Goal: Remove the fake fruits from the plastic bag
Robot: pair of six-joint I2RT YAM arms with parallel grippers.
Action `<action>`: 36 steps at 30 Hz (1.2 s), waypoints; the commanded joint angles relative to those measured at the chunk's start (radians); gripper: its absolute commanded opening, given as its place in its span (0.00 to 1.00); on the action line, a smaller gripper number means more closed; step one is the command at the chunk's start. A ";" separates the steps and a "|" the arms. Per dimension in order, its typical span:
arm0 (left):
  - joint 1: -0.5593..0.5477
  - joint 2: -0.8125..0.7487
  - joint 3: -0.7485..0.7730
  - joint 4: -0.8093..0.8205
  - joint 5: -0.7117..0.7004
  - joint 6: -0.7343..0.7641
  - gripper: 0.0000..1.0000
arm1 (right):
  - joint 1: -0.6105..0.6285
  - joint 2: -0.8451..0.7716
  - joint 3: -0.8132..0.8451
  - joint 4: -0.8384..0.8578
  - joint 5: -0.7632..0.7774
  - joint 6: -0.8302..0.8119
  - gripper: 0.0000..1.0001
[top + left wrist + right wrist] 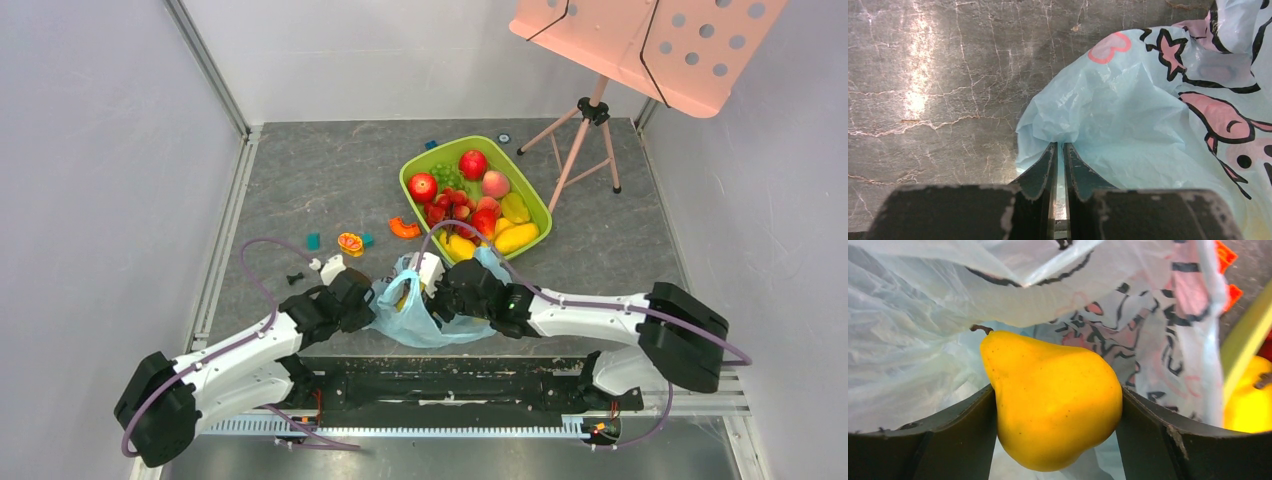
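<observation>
The bag's loose side hangs over the pear's stem, so the robot's right gripper needs to put the pear down inside the bag and grab the pear's round end [1050, 445].
The light-blue plastic bag [432, 322] lies crumpled on the table between my two arms. My left gripper [1058, 145] is shut on a pinched fold of the bag's [1128, 110] edge; from above it [368, 300] sits at the bag's left side. My right gripper [1058, 391] reaches into the bag [923, 315] and is shut on a yellow pear [1053, 395], both fingers pressed against its sides. Seen from above, this gripper [442, 290] is at the bag's mouth and the pear is partly hidden. Several other fake fruits [473, 164] lie in the green tray [545, 205].
The green tray's rim [1243, 345] and a yellow fruit [1250, 400] are just behind the right gripper. Small pieces lie left of the tray: an orange one [404, 228], an orange slice [350, 243], a teal block [313, 241]. A pink music stand [640, 40] stands back right.
</observation>
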 commanded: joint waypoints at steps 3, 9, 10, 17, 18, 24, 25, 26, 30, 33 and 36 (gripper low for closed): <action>-0.002 -0.003 0.015 -0.010 -0.049 -0.023 0.14 | 0.003 -0.100 -0.009 -0.088 0.083 -0.048 0.76; -0.004 -0.011 0.015 -0.005 -0.047 -0.010 0.13 | 0.003 -0.027 -0.077 0.042 0.014 0.011 0.78; -0.004 -0.008 0.017 0.003 -0.043 -0.004 0.13 | 0.003 -0.005 -0.092 0.078 0.008 0.025 0.79; -0.004 0.053 0.049 0.041 -0.011 0.064 0.11 | 0.003 0.099 -0.147 0.267 -0.011 0.115 0.82; -0.004 0.060 0.051 0.045 -0.009 0.070 0.11 | 0.003 0.105 -0.153 0.282 -0.010 0.121 0.83; -0.005 0.072 0.047 0.045 -0.012 0.085 0.10 | 0.003 0.111 -0.165 0.316 -0.018 0.133 0.95; -0.004 0.071 0.044 0.046 -0.011 0.085 0.11 | 0.003 0.109 -0.167 0.321 -0.028 0.128 0.98; -0.004 0.072 0.041 0.047 -0.011 0.083 0.10 | 0.003 0.106 -0.167 0.326 -0.035 0.127 0.98; -0.005 0.072 0.038 0.052 -0.007 0.080 0.10 | 0.003 0.095 -0.169 0.339 -0.038 0.126 0.98; -0.004 0.071 0.038 0.052 -0.009 0.080 0.11 | 0.002 0.084 -0.168 0.338 -0.030 0.128 0.94; -0.004 0.073 0.038 0.055 -0.010 0.080 0.11 | 0.003 0.075 -0.159 0.310 -0.025 0.130 0.80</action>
